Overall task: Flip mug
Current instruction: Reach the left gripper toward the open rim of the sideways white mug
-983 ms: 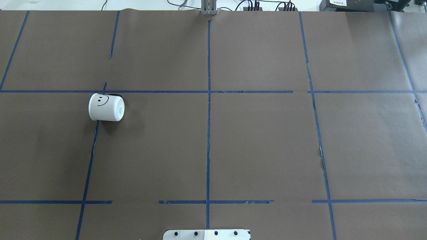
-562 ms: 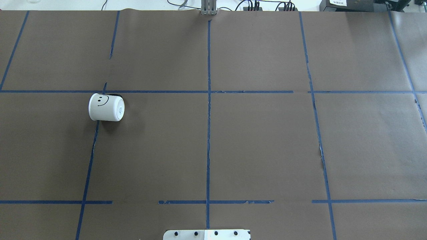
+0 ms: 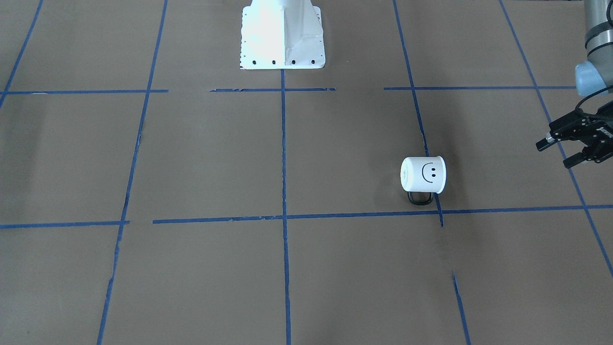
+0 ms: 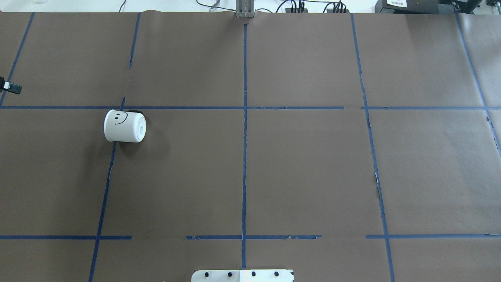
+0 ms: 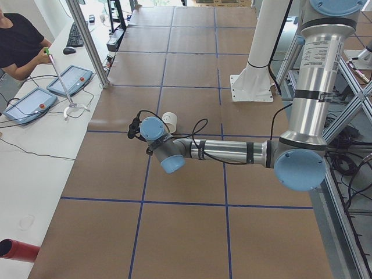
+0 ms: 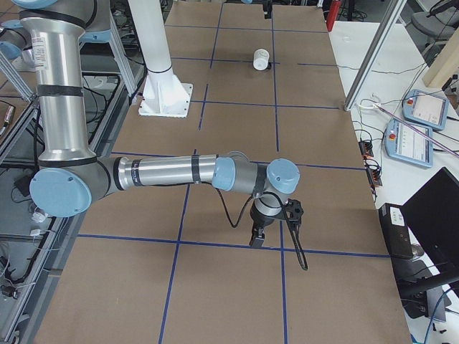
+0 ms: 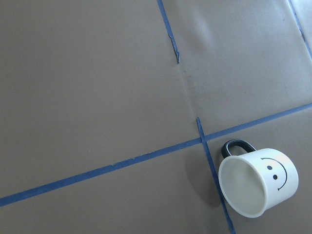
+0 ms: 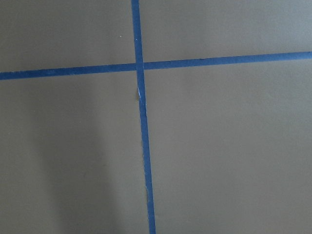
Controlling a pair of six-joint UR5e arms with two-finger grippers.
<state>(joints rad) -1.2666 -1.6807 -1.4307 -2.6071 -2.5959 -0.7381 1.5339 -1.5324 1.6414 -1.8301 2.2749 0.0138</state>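
Note:
My left gripper needs to move to the white mug next and close on the mug's rim (image 3: 443,167) (image 7: 263,185) beside the smiley face, with one finger inside the opening.
The white mug (image 4: 125,126) with a black smiley face lies on its side on the brown paper, left of centre. Its base points toward the middle of the table and its black handle (image 3: 420,198) rests on the table. It also shows in the front view (image 3: 424,175), and in the left wrist view (image 7: 253,183) with its open mouth toward the camera. My left gripper (image 3: 554,154) is open and empty, well off to the mug's mouth side and apart from it. One of its fingertips (image 4: 11,87) shows at the overhead view's left edge. My right gripper (image 6: 276,226) shows only in the exterior right view, far from the mug; I cannot tell its state.
Blue tape lines (image 4: 244,129) divide the brown paper into squares. The robot's white base plate (image 3: 282,38) stands at the near middle edge. Cables and boxes (image 4: 411,4) lie beyond the far edge.
A fingertip of my left gripper has come into the overhead view at the left edge. The mug has not moved.

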